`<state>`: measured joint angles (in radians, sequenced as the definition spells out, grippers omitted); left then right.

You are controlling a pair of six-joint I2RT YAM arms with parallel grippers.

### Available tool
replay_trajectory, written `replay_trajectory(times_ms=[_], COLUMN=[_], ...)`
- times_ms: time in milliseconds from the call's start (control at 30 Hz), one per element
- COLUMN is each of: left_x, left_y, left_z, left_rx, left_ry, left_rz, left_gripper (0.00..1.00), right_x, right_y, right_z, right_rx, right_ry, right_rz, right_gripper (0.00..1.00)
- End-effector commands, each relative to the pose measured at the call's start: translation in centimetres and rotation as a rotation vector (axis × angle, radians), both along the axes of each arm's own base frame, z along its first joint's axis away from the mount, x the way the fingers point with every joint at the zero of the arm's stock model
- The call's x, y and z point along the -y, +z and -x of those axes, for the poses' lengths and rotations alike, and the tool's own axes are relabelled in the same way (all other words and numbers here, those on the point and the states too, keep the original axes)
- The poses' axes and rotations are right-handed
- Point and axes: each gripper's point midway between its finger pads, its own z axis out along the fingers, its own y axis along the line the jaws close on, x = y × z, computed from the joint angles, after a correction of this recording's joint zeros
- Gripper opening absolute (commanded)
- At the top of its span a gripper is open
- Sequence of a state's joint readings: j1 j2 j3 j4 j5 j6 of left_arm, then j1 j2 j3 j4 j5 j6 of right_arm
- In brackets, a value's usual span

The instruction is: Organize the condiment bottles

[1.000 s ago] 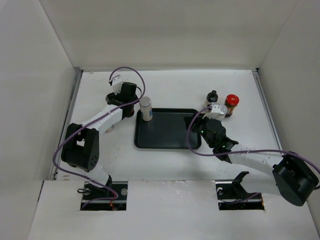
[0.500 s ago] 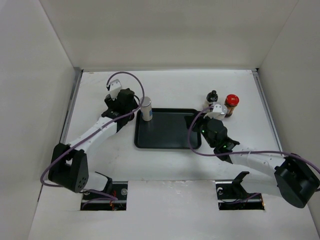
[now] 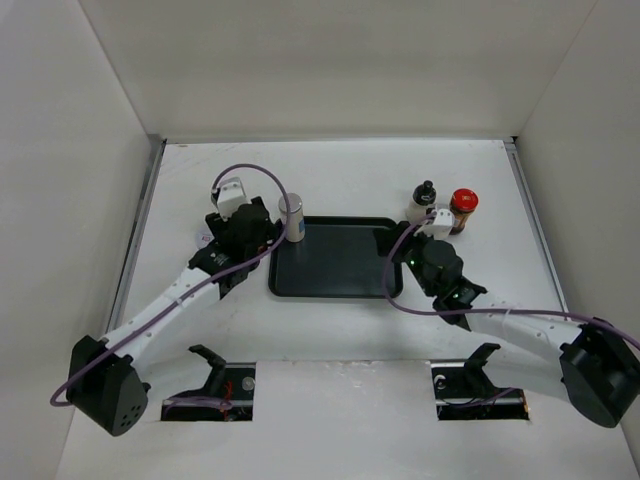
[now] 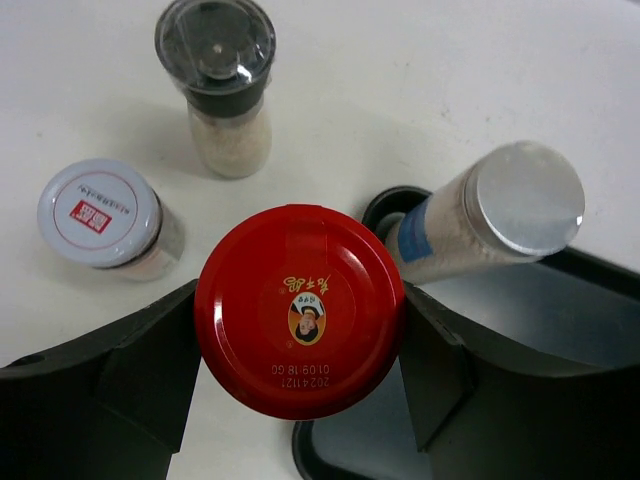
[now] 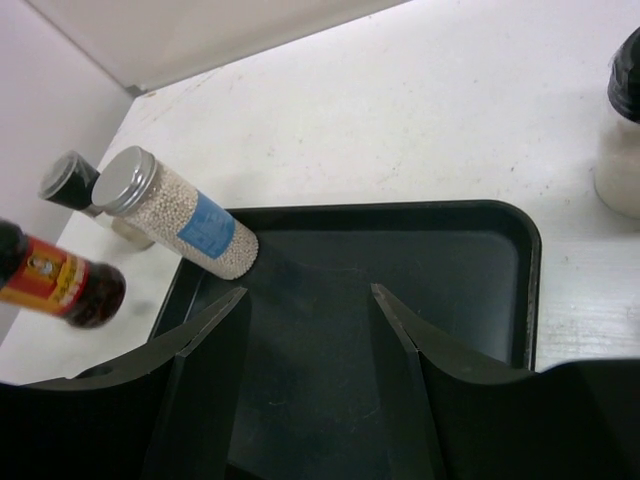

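The red-capped jar will be set free by my left gripper along the tray's far edge, close beside the silver-capped jar (image 3: 328, 231) (image 4: 515, 285).
My left gripper (image 4: 298, 345) is shut on a red-capped jar (image 4: 300, 310) with a dark body, which also shows in the right wrist view (image 5: 62, 282). It holds the jar just left of the black tray (image 3: 335, 280). In the top view the left gripper (image 3: 250, 235) hides this jar. A silver-capped jar (image 3: 291, 216) stands in the tray's far-left corner (image 4: 500, 215). A white-capped jar (image 4: 100, 212) and a black-capped grinder (image 4: 216, 60) stand on the table to the left of it. My right gripper (image 3: 397, 252) is open and empty over the tray's right part (image 5: 309, 293).
A black-capped bottle (image 3: 423, 200) and a red-capped jar (image 3: 462, 209) stand on the table beyond the tray's far-right corner. The black-capped one shows at the right edge of the right wrist view (image 5: 625, 140). White walls enclose the table on three sides.
My left gripper has moved toward the near side along the tray's left edge, and its arm has drawn back. The right gripper has shifted slightly right.
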<state>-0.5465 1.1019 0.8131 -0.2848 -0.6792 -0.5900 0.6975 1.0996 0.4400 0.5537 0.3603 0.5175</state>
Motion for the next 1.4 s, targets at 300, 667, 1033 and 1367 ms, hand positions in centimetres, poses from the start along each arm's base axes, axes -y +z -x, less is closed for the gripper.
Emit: replay_trajectory(times_ms=[300,667,1033,1367], left_x=[13.4,19.4,18.1,19.0], left_y=[5.3,4.4,1.7,1.5], left_z=[0.3,-7.6,-10.3,-9.8], left_rx=[0.18,0.223,0.187,0.191], left_ry=[-0.258,-0.314,-0.265,-0.283], left_rz=[0.129,0.101,-0.006,-0.018], left_gripper=[0.34,0.34,0.36,0.73], right_x=[3.1,3.9,4.0,3.9], right_y=[1.0,1.2,1.0,1.1], right_z=[-1.2,-1.1,-1.3,-1.3], right_rx=[0.041,0.041,0.035,0.037], right_ry=[-0.135,-0.153,-0.156,-0.156], right_rz=[-0.048,-0.068,-0.064,-0.063], right_gripper=[0.58,0.58,0.59,0.6])
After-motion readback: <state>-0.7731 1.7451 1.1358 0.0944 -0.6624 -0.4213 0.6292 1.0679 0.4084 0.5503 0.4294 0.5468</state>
